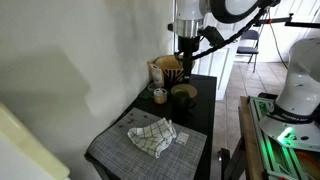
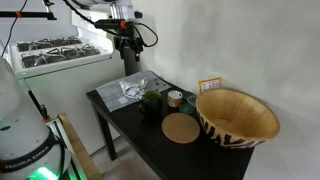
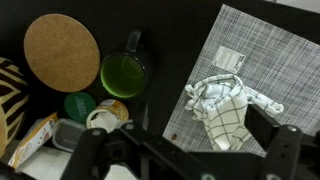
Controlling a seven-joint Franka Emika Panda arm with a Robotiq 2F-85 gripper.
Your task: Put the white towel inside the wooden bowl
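Observation:
The white towel's bunched middle point(image 1: 156, 132) point(image 3: 222, 103) on the grey placemat is the next place for my gripper to go, and my gripper will close there.
The white checked towel point(image 3: 225, 105) lies crumpled on a grey placemat point(image 3: 260, 40) at one end of the black table; it shows in both exterior views point(image 1: 152, 135) point(image 2: 135, 88). The wooden bowl point(image 2: 237, 115), with a zebra-striped outside, stands at the other end of the table, empty as far as an exterior view shows. It also appears in an exterior view point(image 1: 172, 66), and its edge shows in the wrist view point(image 3: 8, 85). My gripper point(image 3: 180, 145) is open and empty. It hangs above the table in both exterior views point(image 1: 185, 55) point(image 2: 125, 50), between towel and bowl.
A black mug with a green inside point(image 3: 123, 73), a round cork coaster point(image 3: 62, 50), small jars point(image 3: 95, 110) and a packet point(image 3: 35, 135) sit between the towel and the bowl. A white wall runs along the table's far side. My own base point(image 1: 300, 90) stands nearby.

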